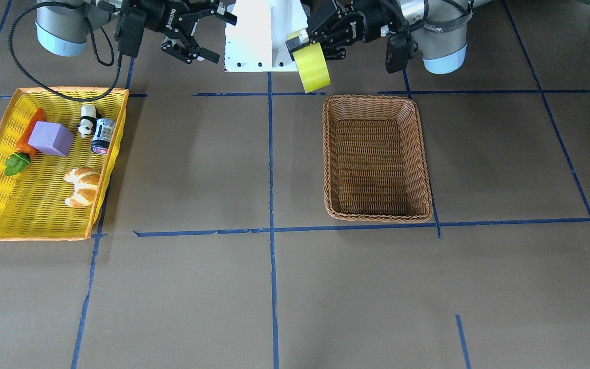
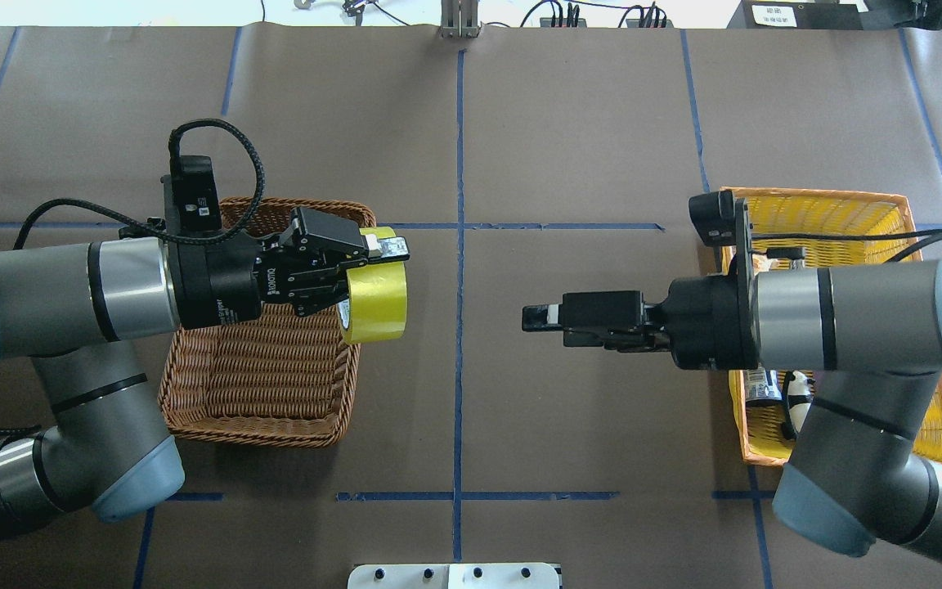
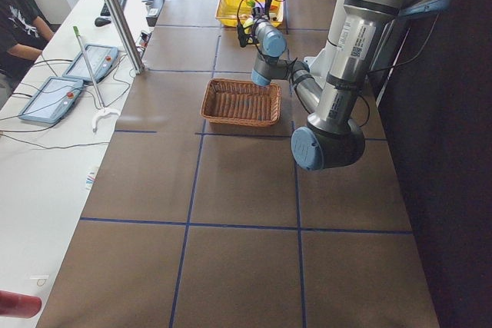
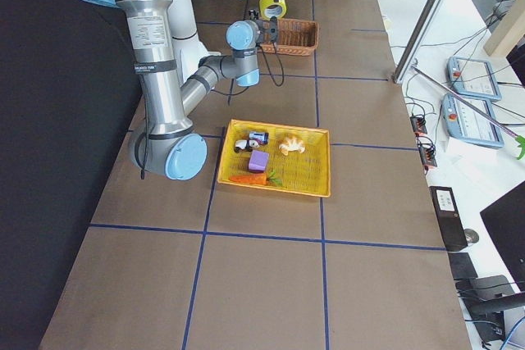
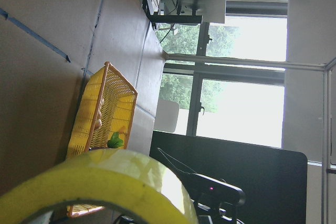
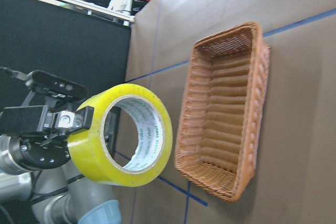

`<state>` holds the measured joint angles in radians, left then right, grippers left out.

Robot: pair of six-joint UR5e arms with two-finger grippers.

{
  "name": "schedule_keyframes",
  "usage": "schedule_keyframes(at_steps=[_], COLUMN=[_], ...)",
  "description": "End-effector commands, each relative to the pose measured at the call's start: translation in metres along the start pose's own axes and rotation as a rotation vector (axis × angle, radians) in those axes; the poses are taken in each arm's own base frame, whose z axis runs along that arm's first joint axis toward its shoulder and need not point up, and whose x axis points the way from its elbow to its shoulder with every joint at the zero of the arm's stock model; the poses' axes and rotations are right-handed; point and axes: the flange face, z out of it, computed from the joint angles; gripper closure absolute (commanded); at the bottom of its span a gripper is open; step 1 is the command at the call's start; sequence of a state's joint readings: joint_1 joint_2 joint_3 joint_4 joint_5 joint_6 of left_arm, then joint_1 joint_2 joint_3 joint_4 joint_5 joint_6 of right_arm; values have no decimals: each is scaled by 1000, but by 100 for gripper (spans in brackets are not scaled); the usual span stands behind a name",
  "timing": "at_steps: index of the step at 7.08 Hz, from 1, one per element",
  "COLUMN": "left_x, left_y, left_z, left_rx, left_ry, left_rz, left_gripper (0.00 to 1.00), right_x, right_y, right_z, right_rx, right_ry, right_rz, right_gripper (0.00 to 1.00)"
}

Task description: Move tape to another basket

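Note:
The robot's left gripper will release the yellow tape roll near the middle of the brown wicker basket's bottom (image 1: 383, 156).
My left gripper (image 2: 373, 258) is shut on the yellow tape roll (image 2: 377, 298) and holds it upright in the air, over the inner edge of the brown wicker basket (image 2: 258, 384). The tape also shows in the front view (image 1: 311, 66), beside the basket's (image 1: 377, 215) corner nearest my base. In the right wrist view the roll (image 6: 126, 140) hangs beside the empty basket (image 6: 226, 114), its white core facing the camera. My right gripper (image 2: 530, 317) is open and empty above the table's middle, pointing at the tape; it also shows in the front view (image 1: 215, 36).
A yellow mesh tray (image 1: 49, 91) on my right side holds a carrot (image 1: 31, 136), a purple block (image 1: 50, 138), a panda figure (image 1: 87, 120), a small can (image 1: 103, 136) and a croissant (image 1: 82, 185). Blue tape lines cross the brown table.

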<state>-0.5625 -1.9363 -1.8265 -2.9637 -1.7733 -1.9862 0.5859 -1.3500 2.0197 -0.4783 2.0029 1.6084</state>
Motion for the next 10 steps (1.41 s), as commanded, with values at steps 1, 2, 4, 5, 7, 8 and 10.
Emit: schedule_keyframes(at_steps=[1,2,4,5,7,8,10], left_x=[-21,-30,-52,-66,-97,-109,-147], left_y=[-40,-46,-59,-65,-72,-71,-46], left_z=[11,17,26,26,24,27,39], left_rx=[106,125,164,177,147,126,67], left_ry=[-224,-331,-552,-653,-865,-981,-1068], left_rz=[6,87,167,191,277,295,291], left_gripper=[100,100,100,100,100,100,99], right_x=[-2,9,42,54,65,72,88], right_y=[-68,-80,-104,-117,-140,-153,-173], right_z=[-30,-28,-33,-46,-84,-110,-154], right_rx=[-16,-17,-54,-76,-138,-179,-271], right_ry=[248,357,584,672,794,846,922], right_rz=[115,87,12,-26,-131,-197,-286], right_gripper=[0,0,0,0,0,0,0])
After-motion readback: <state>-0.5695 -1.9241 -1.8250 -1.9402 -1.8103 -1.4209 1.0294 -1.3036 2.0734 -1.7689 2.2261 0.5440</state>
